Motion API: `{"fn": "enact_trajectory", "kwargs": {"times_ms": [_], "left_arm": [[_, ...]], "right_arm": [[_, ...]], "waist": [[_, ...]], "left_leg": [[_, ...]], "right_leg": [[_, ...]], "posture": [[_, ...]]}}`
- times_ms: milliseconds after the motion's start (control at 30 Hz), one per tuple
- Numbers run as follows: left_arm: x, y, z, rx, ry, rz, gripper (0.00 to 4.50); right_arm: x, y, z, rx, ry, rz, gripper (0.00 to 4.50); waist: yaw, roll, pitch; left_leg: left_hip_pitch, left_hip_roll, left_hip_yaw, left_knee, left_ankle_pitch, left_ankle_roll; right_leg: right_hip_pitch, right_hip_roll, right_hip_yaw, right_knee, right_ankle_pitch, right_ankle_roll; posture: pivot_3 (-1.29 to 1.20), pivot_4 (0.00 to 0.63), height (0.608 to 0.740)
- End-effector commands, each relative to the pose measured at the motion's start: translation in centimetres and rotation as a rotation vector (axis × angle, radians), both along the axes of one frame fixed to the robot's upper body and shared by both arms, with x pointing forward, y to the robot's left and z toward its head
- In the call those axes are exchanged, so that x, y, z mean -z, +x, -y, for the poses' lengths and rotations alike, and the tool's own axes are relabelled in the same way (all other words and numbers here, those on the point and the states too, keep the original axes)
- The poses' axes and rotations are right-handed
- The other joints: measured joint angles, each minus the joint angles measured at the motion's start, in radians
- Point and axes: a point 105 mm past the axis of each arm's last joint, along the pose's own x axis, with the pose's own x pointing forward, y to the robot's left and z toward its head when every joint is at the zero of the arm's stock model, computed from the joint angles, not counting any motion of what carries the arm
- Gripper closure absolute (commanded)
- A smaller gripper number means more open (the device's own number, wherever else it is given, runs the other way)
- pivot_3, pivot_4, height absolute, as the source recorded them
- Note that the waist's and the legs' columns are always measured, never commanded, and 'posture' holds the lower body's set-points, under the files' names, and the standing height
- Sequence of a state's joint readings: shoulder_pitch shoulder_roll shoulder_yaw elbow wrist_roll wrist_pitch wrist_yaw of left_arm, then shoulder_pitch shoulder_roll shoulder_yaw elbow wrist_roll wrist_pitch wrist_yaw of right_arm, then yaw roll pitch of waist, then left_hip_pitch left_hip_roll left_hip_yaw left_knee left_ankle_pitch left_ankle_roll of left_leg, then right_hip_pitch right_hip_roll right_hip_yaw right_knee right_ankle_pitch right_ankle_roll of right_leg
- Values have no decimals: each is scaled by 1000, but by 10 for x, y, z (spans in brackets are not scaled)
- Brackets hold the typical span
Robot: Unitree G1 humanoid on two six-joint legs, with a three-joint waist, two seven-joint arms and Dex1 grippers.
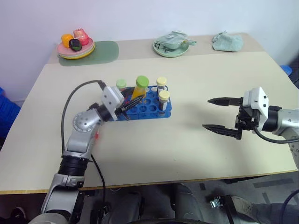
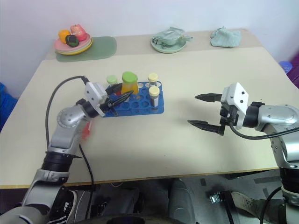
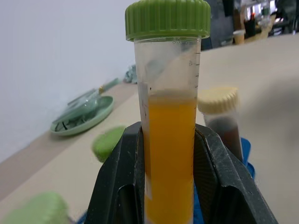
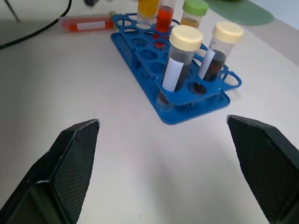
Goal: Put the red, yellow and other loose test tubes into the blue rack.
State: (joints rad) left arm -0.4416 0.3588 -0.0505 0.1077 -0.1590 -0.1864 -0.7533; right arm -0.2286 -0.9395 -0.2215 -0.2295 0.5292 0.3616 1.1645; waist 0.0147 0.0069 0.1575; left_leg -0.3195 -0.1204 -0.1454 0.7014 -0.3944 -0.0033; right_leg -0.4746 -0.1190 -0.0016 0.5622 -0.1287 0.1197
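Next, my left gripper releases the yellow tube in a front-row hole of the blue rack (image 1: 143, 110), close to the tube with the cream cap at the front.
The blue rack (image 1: 148, 108) stands at the table's middle. It holds two cream-capped tubes (image 1: 164, 97) of dark liquid, a green-capped tube (image 1: 121, 84) and a red tube (image 4: 164, 18). My left gripper (image 1: 134, 101) is shut on the yellow tube (image 3: 170, 154), which has a green cap and hangs tilted over the rack's front holes. Another red tube (image 4: 88, 23) lies flat on the table to the left of the rack, by my left arm. To the right of the rack, above the table, my right gripper (image 1: 206, 113) is open and holds nothing.
A plate of toy food (image 1: 74, 46) rests on a green mat (image 1: 105, 50) at the back left. A green dish (image 1: 171, 46) and a crumpled cloth (image 1: 227, 42) sit at the back right. A black cable (image 1: 70, 102) loops beside my left arm.
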Motion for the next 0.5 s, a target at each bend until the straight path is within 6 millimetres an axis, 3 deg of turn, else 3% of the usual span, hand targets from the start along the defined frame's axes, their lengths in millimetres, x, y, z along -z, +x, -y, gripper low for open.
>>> {"fn": "enact_trajectory", "kwargs": {"times_ms": [33, 500], "left_arm": [[-6, 0, 0, -44, 7, 80, 3689], [14, 6, 24, -38, -123, -1, 3689]], "right_arm": [[-16, -5, 4, 11, -7, 54, 0], [-17, -6, 7, 16, -25, 51, 0]], "waist": [[1, 0, 0], [1, 0, 0]], "left_leg": [[0, 0, 0, 0, 0, 0], [0, 0, 0, 0, 0, 0]], "right_leg": [[0, 0, 0, 0, 0, 0], [1, 0, 0, 0, 0, 0]], "posture": [[0, 150, 740], [0, 150, 740]]}}
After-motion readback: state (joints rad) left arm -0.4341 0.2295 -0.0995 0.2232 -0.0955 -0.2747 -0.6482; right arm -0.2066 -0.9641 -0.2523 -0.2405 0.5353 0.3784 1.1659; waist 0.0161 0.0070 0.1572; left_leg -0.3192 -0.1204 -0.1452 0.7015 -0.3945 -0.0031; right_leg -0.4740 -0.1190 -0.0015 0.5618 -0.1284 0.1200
